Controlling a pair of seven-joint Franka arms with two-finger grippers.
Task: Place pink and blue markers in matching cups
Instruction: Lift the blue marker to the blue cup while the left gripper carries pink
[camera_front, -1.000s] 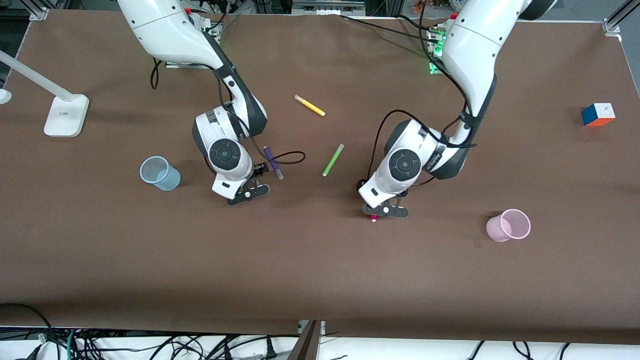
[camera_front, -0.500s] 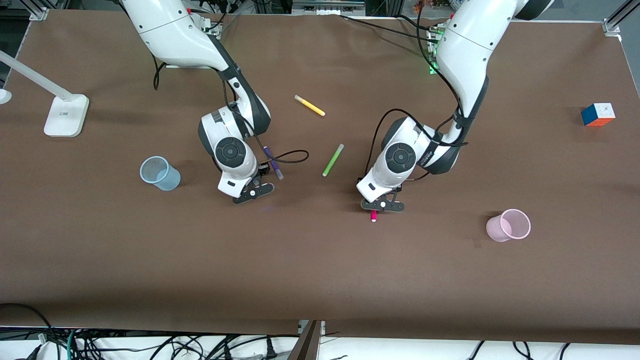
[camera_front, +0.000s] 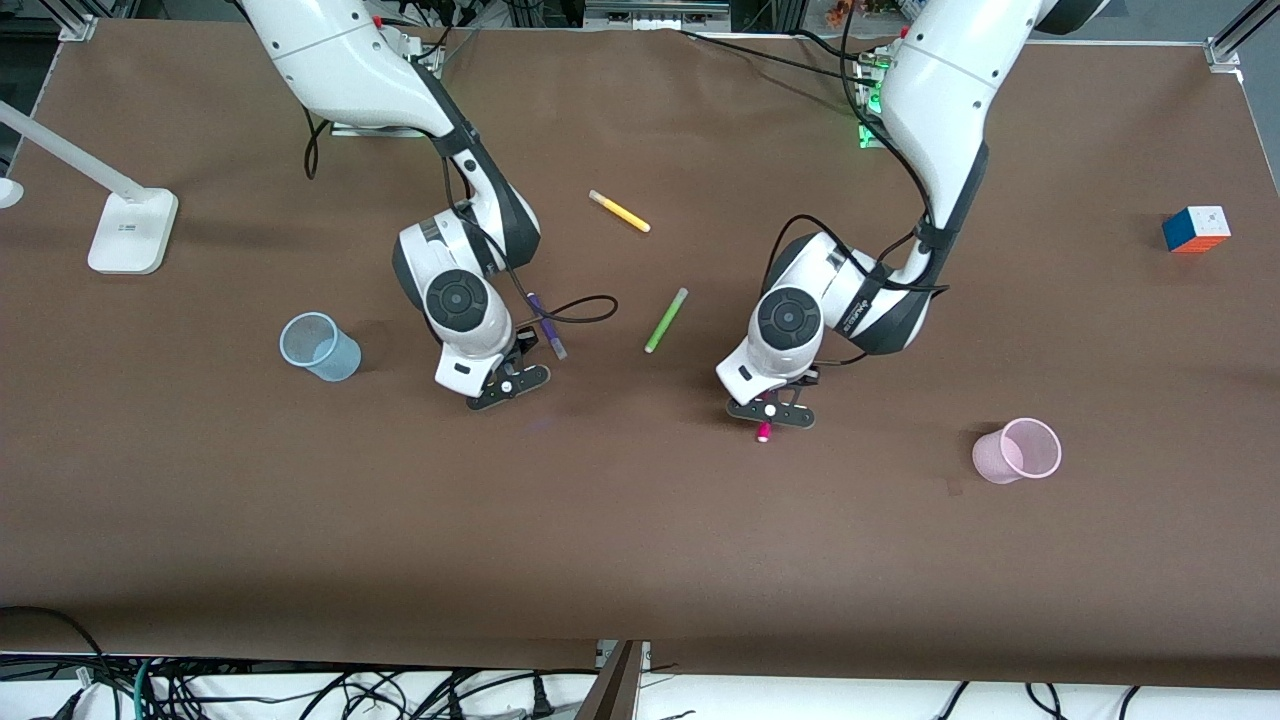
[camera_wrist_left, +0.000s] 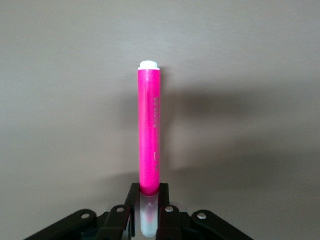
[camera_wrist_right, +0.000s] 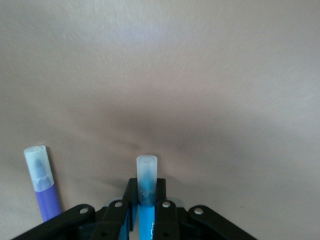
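Note:
Next, I let go of the blue marker with my right gripper inside the upright blue cup (camera_front: 321, 347) on the side of the white lamp base.
My left gripper (camera_front: 770, 415) is shut on the pink marker (camera_wrist_left: 149, 130), gripping it by its pale cap, above the table's middle. Only the marker's pink tip (camera_front: 763, 432) shows in the front view. The pink cup (camera_front: 1018, 450) stands upright toward the left arm's end. My right gripper (camera_front: 508, 385) is shut on the blue marker (camera_wrist_right: 146, 220) just below its pale cap (camera_wrist_right: 146, 175). The gripper hides this marker in the front view. The blue cup (camera_front: 320, 347) stands upright beside it, toward the right arm's end.
A purple pen (camera_front: 546, 325) lies right by the right gripper and shows in the right wrist view (camera_wrist_right: 42, 185). A lime green pen (camera_front: 666, 320) and a yellow pen (camera_front: 620, 211) lie between the arms. A colour cube (camera_front: 1196, 229) and a white lamp base (camera_front: 130, 230) sit at the table's ends.
The left gripper has shifted slightly toward the pink cup with the pink marker. The right gripper has just closed on the blue marker.

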